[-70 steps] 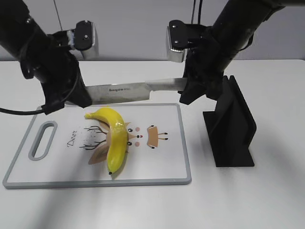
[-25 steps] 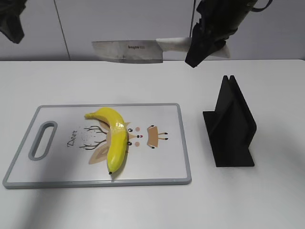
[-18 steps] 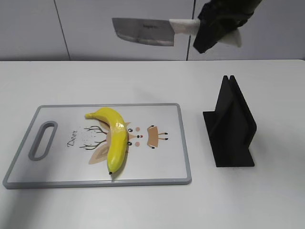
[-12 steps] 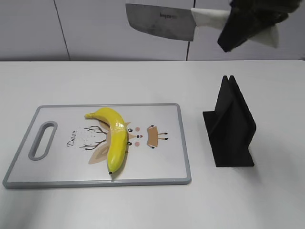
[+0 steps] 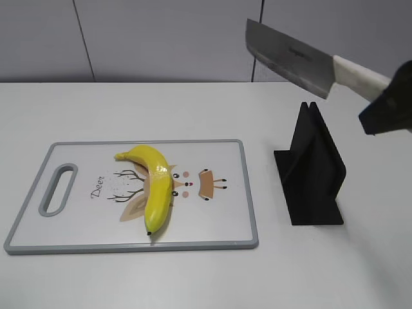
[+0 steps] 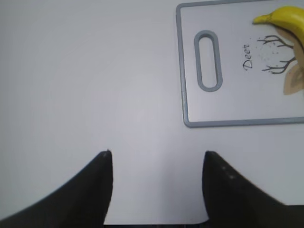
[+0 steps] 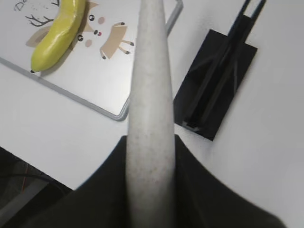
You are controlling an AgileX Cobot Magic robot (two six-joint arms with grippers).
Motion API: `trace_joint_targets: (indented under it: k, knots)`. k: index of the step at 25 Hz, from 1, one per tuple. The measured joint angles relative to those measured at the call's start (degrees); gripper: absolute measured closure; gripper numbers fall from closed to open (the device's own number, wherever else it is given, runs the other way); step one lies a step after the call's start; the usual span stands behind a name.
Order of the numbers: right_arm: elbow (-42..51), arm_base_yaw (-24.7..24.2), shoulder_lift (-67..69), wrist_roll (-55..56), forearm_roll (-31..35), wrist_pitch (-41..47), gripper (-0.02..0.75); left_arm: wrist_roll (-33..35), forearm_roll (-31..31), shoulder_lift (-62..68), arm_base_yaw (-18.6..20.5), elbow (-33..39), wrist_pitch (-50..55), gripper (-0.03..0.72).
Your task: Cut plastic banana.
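I need to use my right gripper to lower the cleaver knife and set it down in the slot of the black knife stand (image 5: 327, 141) (image 7: 221, 66). The knife is held high above the stand now.
The plastic banana (image 5: 154, 187) lies whole on a white cutting board (image 5: 84, 225) with a grey rim and a deer print. It also shows in the right wrist view (image 7: 59, 31) and its tip in the left wrist view (image 6: 282, 16). My right gripper (image 5: 389, 106) is shut on the white handle (image 7: 151, 95) of a cleaver knife (image 5: 290, 58), held high in the air above the black knife stand (image 5: 312, 170), blade tilted up to the left. My left gripper (image 6: 156, 159) is open and empty over bare table, left of the board.
The black slotted knife stand also shows in the right wrist view (image 7: 213, 90), to the right of the board. The board's handle slot (image 6: 209, 59) is at its left end. A grey wall panel runs behind the table.
My right gripper has carried the knife up and then to the right, from above the board to above the knife stand. The left arm has left the exterior view. The banana has not moved.
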Motion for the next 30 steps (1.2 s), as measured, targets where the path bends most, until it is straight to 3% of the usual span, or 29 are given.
trace_joint_targets:
  k: [9,14,20,30]
  knots:
    - [12.18,0.00,-12.48,18.24,-9.51,-3.99,0.572,-1.50,0.05,-26.59,0.00,12.01,-2.70,0.132]
    - [16.51,0.00,-15.54,22.98,-10.10,-4.79,0.572,-1.66,0.05,-39.02,0.00,14.76,-2.76,0.132]
    - [17.52,0.00,-15.39,27.67,-10.28,-5.40,0.572,-1.66,0.39,-40.23,0.00,17.52,-0.92,0.133]
    - [17.68,0.00,-7.02,29.43,-10.35,-11.63,0.572,-1.66,0.69,-40.18,0.00,21.93,-9.82,0.133]
